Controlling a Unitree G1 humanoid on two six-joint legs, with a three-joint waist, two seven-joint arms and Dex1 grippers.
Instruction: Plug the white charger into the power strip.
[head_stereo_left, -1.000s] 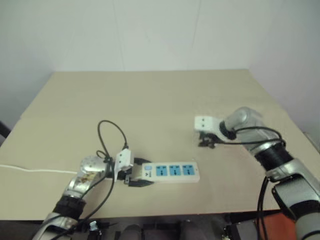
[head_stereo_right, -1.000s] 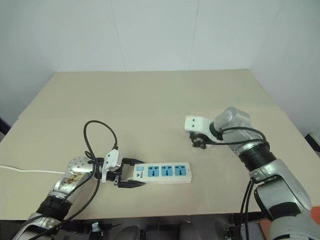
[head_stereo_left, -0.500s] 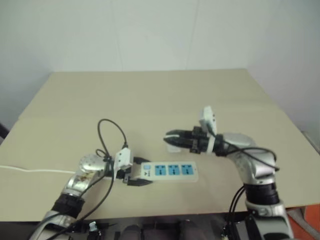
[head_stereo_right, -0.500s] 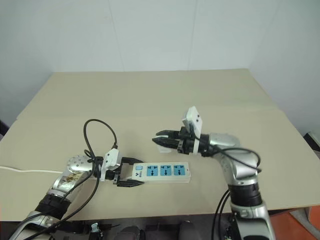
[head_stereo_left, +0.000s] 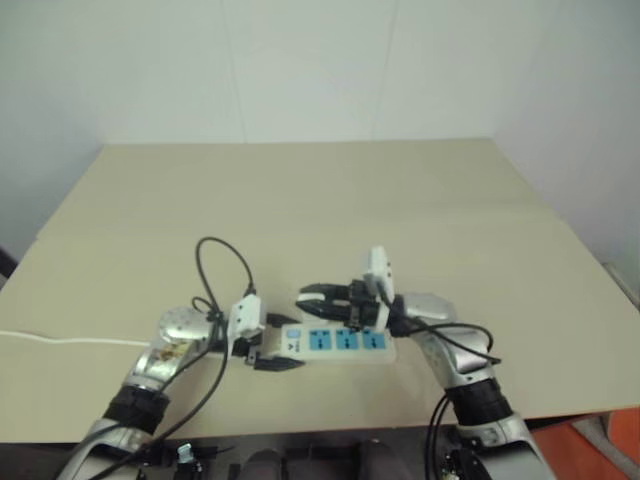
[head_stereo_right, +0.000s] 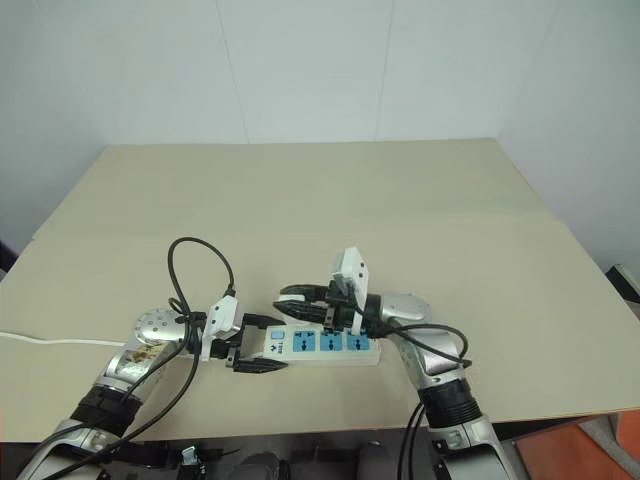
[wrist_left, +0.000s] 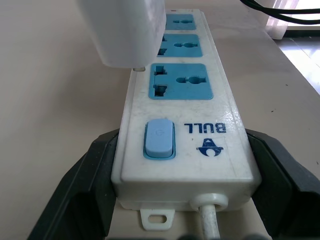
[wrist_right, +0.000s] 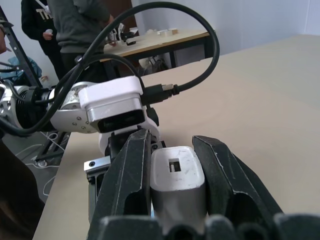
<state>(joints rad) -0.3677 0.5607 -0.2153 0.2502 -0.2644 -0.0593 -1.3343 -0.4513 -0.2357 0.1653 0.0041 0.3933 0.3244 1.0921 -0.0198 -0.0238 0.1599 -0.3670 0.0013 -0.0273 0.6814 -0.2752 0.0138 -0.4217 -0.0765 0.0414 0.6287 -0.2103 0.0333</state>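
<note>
The robot's right gripper will release the white charger in the power strip's blue socket (head_stereo_left: 320, 337) closest to the left gripper. The charger now hangs over the strip's far edge.
The power strip (head_stereo_right: 330, 344), a long white bar with three blue socket faces, lies on the table near the front edge. My left gripper (head_stereo_right: 262, 345) is shut on its switch end, one black finger (wrist_left: 85, 185) on each side. My right gripper (head_stereo_right: 292, 297) reaches in level from the right, just above the strip, shut on the white charger (wrist_right: 177, 180). In the left wrist view the charger (wrist_left: 125, 30) hangs over the strip's far edge beside the nearest socket, its prongs pointing down and not inserted.
The strip's white cord (head_stereo_left: 60, 340) trails off the table's left edge. A black cable loop (head_stereo_left: 225, 265) arches over my left wrist. The tan table (head_stereo_left: 300, 200) stretches away behind. A person (wrist_right: 75, 25) stands by another table in the background.
My right gripper has swung left and toward me with the charger, turning at the wrist, and now hovers over the strip. The left gripper and the strip have not moved.
</note>
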